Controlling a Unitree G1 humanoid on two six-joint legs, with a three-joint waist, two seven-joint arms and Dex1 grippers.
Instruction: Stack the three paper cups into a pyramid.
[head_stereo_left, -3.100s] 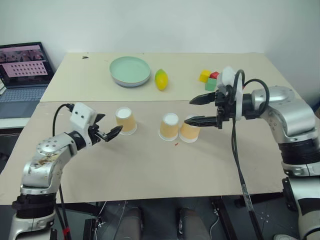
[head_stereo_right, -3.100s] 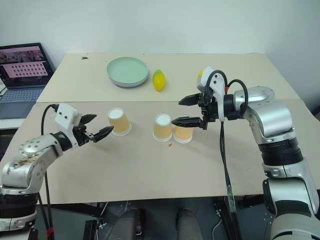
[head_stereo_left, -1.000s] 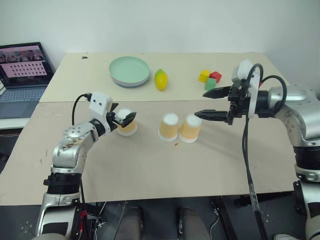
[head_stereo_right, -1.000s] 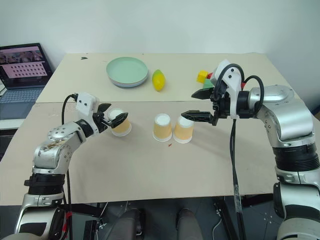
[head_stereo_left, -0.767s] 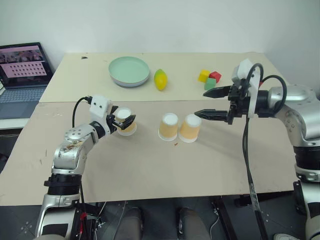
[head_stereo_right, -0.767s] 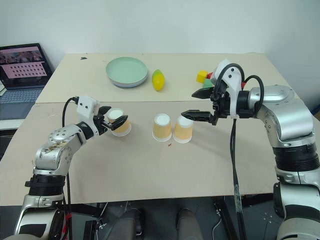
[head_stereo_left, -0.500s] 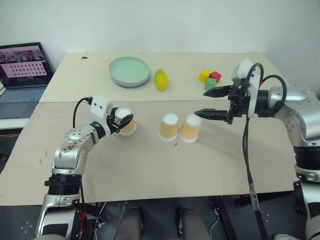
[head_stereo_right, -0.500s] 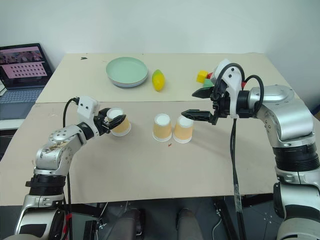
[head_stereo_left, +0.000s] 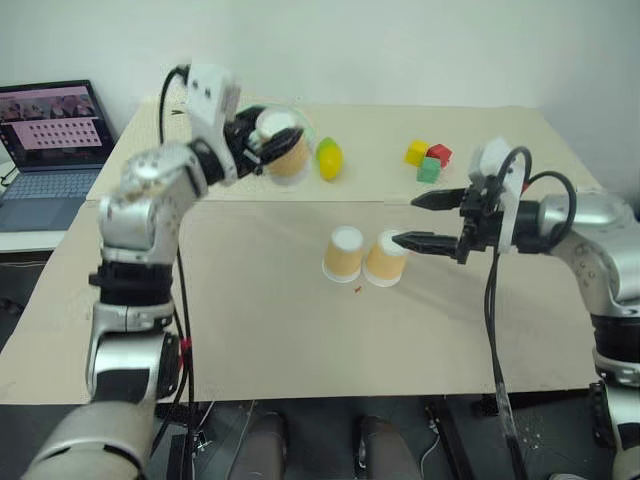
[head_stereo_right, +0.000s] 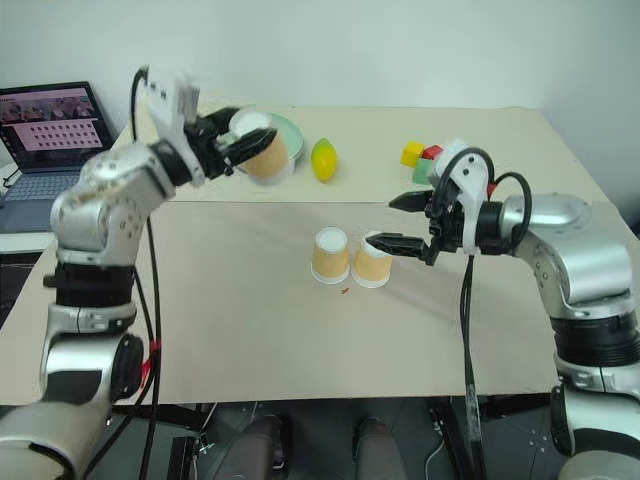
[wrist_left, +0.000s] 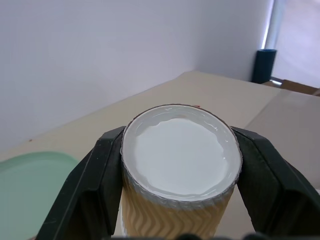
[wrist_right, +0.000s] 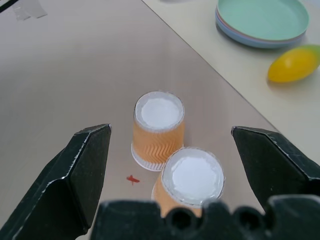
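I need to use my left gripper to set the held paper cup down across the white tops of both standing cups (head_stereo_left: 369, 240).
Two paper cups (head_stereo_left: 344, 253) (head_stereo_left: 385, 258) stand upside down, touching side by side, near the middle of the table (head_stereo_left: 300, 340). A third paper cup (head_stereo_left: 286, 152) is held high in the air in front of the green plate, tilted, with my left gripper (head_stereo_left: 272, 140) shut on its sides. In the left wrist view its white base (wrist_left: 180, 150) faces the camera between the two black fingers (wrist_left: 95, 185). My right gripper (head_stereo_left: 406, 221) hovers open just right of the right-hand standing cup, one finger above its top. No pyramid stands.
A green plate (wrist_right: 262, 20), a yellow-green lemon (head_stereo_left: 328, 158) and coloured cubes (head_stereo_left: 425, 160) lie on the far half of the table. A laptop (head_stereo_left: 45, 130) sits on a side surface at the far left. Bare tabletop lies in front of the two cups.
My left gripper closed on the left cup and lifted it well up and toward the right. The right gripper moved slightly down and stays open.
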